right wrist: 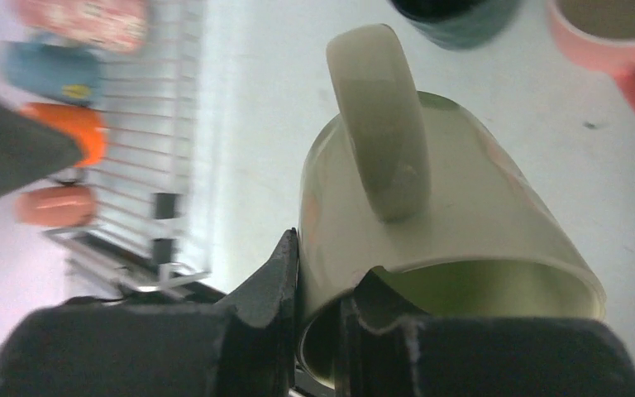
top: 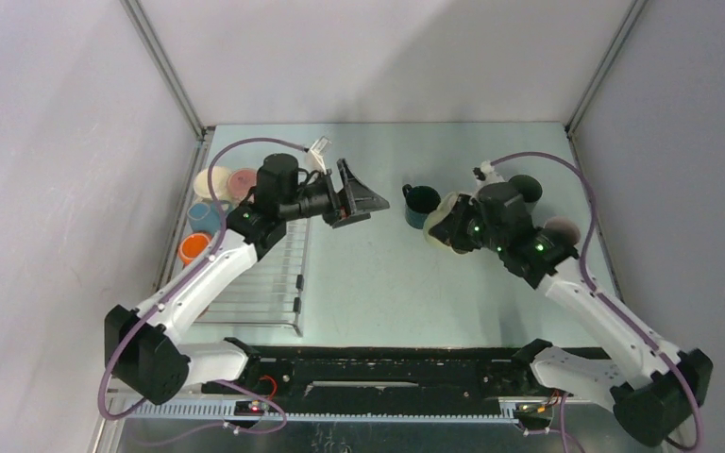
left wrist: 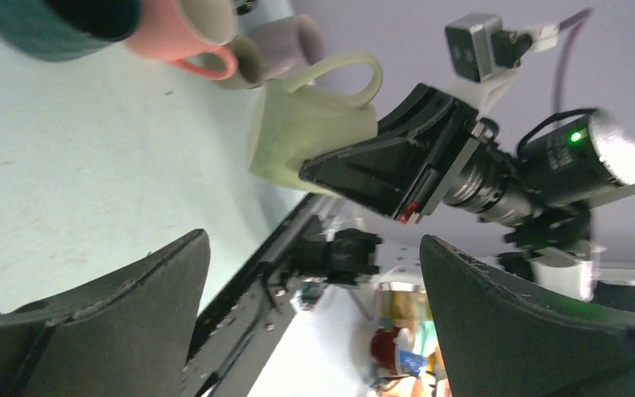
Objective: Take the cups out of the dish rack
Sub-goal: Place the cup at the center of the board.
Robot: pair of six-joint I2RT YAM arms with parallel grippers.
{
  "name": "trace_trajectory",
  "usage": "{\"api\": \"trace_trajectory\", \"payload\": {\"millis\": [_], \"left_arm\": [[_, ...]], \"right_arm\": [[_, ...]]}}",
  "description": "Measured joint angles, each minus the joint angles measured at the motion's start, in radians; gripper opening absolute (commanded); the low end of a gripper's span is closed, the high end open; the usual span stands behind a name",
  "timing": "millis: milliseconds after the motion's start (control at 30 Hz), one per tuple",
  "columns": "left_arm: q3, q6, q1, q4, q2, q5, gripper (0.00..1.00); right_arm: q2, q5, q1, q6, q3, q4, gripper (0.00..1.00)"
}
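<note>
Next, I let go of the pale green cup with my right gripper on the open table (top: pixel 447 265) (right wrist: pixel 532 180) just in front of the dark teal cup.
My right gripper (right wrist: pixel 318 281) is shut on the rim of a pale green cup (right wrist: pixel 463 207), one finger outside the wall and one inside. The cup hangs tilted above the table, handle up. From above, this cup (top: pixel 434 226) is just right of centre, under my right gripper (top: pixel 458 226). My left gripper (top: pixel 363 196) is open and holds nothing, pointing toward that cup (left wrist: pixel 306 132) from the left. The wire dish rack (top: pixel 264 283) lies at the left and holds a cream cup (top: pixel 210 181), a pink one (top: pixel 243 179), a light blue one (top: pixel 203 217) and an orange one (top: pixel 193 247).
On the table near the held cup stand a dark teal cup (top: pixel 422 203), a dark cup (top: pixel 527 187) and a mauve-pink cup (top: pixel 562 229). Walls close in the table at back, left and right. The arms' bases run along the near edge.
</note>
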Motion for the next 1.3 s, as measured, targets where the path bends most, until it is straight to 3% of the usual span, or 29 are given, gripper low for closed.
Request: {"api": "trace_trajectory", "payload": {"millis": [200, 433, 1033, 1300], "left_arm": [[0.031, 0.164, 0.0, -0.214, -0.029, -0.107, 1.0], [0.035, 0.27, 0.0, -0.317, -0.071, -0.169, 1.0], [0.036, 0.36, 0.0, -0.386, -0.072, -0.179, 1.0], [0.075, 0.364, 0.0, -0.397, -0.055, -0.178, 1.0]], "right_arm": [[0.185, 0.086, 0.006, -0.092, 0.04, -0.167, 0.0], [0.349, 0.105, 0.029, -0.196, 0.068, -0.249, 0.0], [0.631, 0.095, 0.039, -0.288, 0.173, -0.278, 0.0], [0.68, 0.105, 0.038, -0.298, 0.192, -0.291, 0.12]]}}
